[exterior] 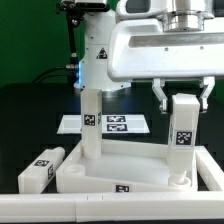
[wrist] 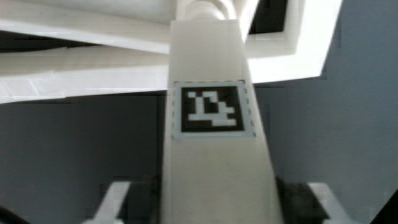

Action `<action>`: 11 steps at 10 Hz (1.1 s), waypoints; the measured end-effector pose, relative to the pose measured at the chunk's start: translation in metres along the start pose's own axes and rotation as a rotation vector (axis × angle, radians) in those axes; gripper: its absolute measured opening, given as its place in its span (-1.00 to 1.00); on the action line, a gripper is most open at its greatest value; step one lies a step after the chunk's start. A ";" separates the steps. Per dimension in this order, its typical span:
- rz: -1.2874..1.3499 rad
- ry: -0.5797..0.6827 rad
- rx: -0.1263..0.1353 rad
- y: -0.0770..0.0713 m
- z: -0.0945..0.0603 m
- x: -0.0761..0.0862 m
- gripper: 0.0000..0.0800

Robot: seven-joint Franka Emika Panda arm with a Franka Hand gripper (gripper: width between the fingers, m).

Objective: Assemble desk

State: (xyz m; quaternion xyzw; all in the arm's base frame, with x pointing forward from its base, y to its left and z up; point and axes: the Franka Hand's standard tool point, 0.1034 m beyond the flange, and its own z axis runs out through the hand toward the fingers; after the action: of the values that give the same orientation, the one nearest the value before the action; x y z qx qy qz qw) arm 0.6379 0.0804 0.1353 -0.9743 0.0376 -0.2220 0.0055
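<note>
Next, my gripper lets the tagged leg go just inside the tabletop's corner (exterior: 193, 181) between the front bar and the side bar.
The white desk tabletop (exterior: 120, 172) lies flat near the front of the table. One white leg (exterior: 91, 125) stands upright in its socket on the exterior view's left. A second tagged leg (exterior: 184, 135) stands upright at the tabletop's right corner. My gripper (exterior: 183, 102) comes down from above and is shut on this leg's top, one finger on each side. In the wrist view the leg (wrist: 217, 110) runs away from my gripper (wrist: 221, 205) toward the tabletop (wrist: 107, 75). A loose leg (exterior: 38, 170) lies beside the tabletop on the left.
The marker board (exterior: 115, 123) lies flat behind the tabletop. The robot's white base (exterior: 100, 50) rises behind it. A white bar (exterior: 60, 208) runs along the front edge. Dark table surface surrounds the parts.
</note>
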 end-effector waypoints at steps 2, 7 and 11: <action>-0.002 0.001 0.000 0.000 0.001 0.000 -0.29; -0.018 -0.014 0.005 -0.015 0.009 -0.013 -0.29; -0.035 0.048 0.014 -0.023 0.010 -0.021 -0.29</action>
State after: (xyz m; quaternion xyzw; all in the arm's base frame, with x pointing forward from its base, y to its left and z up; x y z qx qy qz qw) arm 0.6253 0.1051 0.1176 -0.9692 0.0191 -0.2454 0.0075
